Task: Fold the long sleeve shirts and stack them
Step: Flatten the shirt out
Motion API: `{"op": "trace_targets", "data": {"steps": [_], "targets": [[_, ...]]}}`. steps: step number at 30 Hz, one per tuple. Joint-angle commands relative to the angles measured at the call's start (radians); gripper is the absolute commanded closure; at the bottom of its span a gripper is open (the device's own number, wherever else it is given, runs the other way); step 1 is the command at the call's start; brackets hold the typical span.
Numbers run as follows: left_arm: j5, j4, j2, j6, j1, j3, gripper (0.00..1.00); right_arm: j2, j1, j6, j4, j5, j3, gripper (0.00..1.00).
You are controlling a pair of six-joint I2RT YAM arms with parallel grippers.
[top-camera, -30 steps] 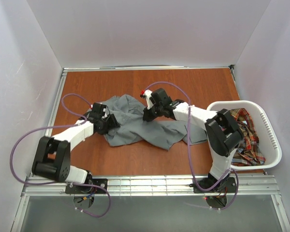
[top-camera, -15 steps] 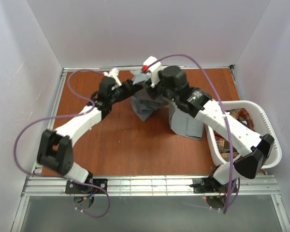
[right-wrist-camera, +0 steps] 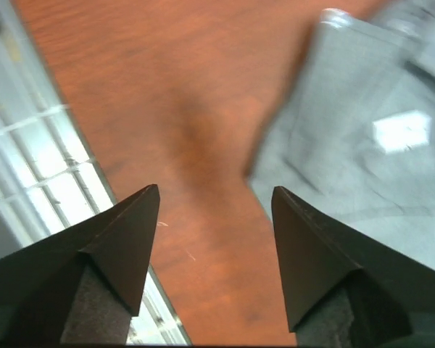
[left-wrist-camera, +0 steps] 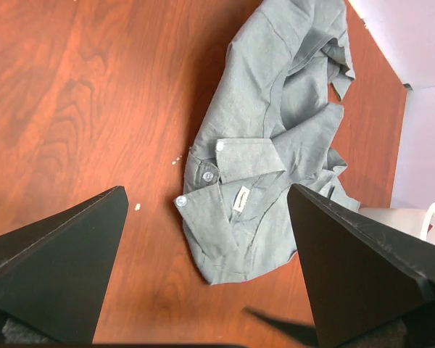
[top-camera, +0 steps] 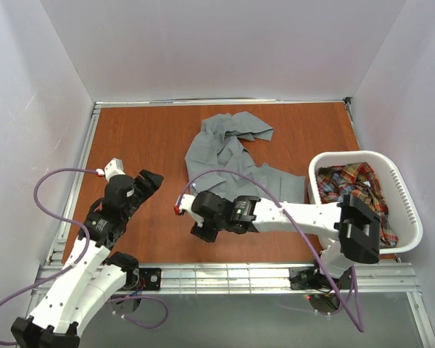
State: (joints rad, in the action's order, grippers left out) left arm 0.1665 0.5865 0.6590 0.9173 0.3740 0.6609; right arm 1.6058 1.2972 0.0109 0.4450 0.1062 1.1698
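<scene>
Next, I close my right gripper on the grey long sleeve shirt at the base of the sleeve (top-camera: 259,195) reaching toward the laundry basket.
The grey long sleeve shirt (top-camera: 228,156) lies spread on the wooden table, collar end towards me and one sleeve bunched at the far end. The left wrist view shows its collar, buttons and label (left-wrist-camera: 268,138). My left gripper (top-camera: 148,180) hovers open left of it, holding nothing (left-wrist-camera: 206,190). By the shirt's near edge my right gripper (top-camera: 201,230) stands open and empty (right-wrist-camera: 216,188), with the grey cloth (right-wrist-camera: 362,145) to one side of its fingers. The plaid shirt (top-camera: 357,190) lies crumpled in the basket.
A white slotted laundry basket (top-camera: 409,210) stands at the table's right edge; its corner shows in the left wrist view (left-wrist-camera: 433,216). The metal rail of the near table edge (right-wrist-camera: 29,167) runs close to my right gripper. White walls enclose the table.
Both grippers held the grey shirt aloft at the back half a second ago. The shirt now lies on the table, both grippers have let go and drawn back towards the near edge.
</scene>
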Motion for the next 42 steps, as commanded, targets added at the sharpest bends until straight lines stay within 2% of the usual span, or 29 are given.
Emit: {"op": "trace_targets", "data": {"steps": [1, 3, 5, 6, 9, 11, 16, 17, 22, 25, 28, 36, 42], "targets": [[-0.001, 0.078, 0.007, -0.087, -0.004, 0.011, 0.15, -0.139, -0.059, -0.087, 0.038, 0.148, -0.013, 0.40], [-0.130, 0.020, 0.049, -0.161, -0.004, 0.019, 0.15, -0.168, -0.149, -0.139, 0.058, 0.168, -0.056, 0.40], [-0.238, -0.025, 0.157, -0.208, -0.004, 0.026, 0.15, -0.208, -0.240, -0.176, 0.069, 0.126, -0.123, 0.40], [-0.328, -0.066, 0.204, -0.215, -0.001, 0.028, 0.15, -0.227, -0.342, -0.216, 0.072, 0.109, -0.148, 0.41], [-0.392, -0.125, 0.362, -0.235, 0.042, 0.061, 0.15, -0.256, -0.524, -0.261, 0.054, 0.023, -0.232, 0.47], [-0.346, -0.137, 0.457, -0.232, 0.119, 0.100, 0.16, -0.262, -0.612, -0.293, 0.037, -0.034, -0.269, 0.50], [-0.106, -0.149, 0.660, -0.236, 0.331, 0.268, 0.18, -0.262, -0.754, -0.367, -0.083, -0.147, -0.395, 0.53], [-0.066, -0.146, 0.742, -0.238, 0.362, 0.293, 0.18, -0.257, -0.794, -0.373, -0.104, -0.161, -0.410, 0.53], [0.145, -0.050, 0.982, -0.273, 0.540, 0.486, 0.20, -0.215, -0.843, -0.385, -0.187, -0.250, -0.452, 0.54], [0.212, 0.015, 1.093, -0.275, 0.589, 0.535, 0.22, -0.196, -0.845, -0.390, -0.215, -0.273, -0.469, 0.55], [0.261, 0.039, 1.148, -0.265, 0.621, 0.546, 0.30, -0.188, -0.845, -0.391, -0.233, -0.290, -0.484, 0.54], [0.329, 0.096, 1.222, -0.261, 0.641, 0.565, 0.32, -0.182, -0.845, -0.385, -0.258, -0.310, -0.503, 0.54], [0.353, 0.105, 1.213, -0.241, 0.651, 0.549, 0.44, -0.161, -0.843, -0.379, -0.267, -0.318, -0.509, 0.55]]}}
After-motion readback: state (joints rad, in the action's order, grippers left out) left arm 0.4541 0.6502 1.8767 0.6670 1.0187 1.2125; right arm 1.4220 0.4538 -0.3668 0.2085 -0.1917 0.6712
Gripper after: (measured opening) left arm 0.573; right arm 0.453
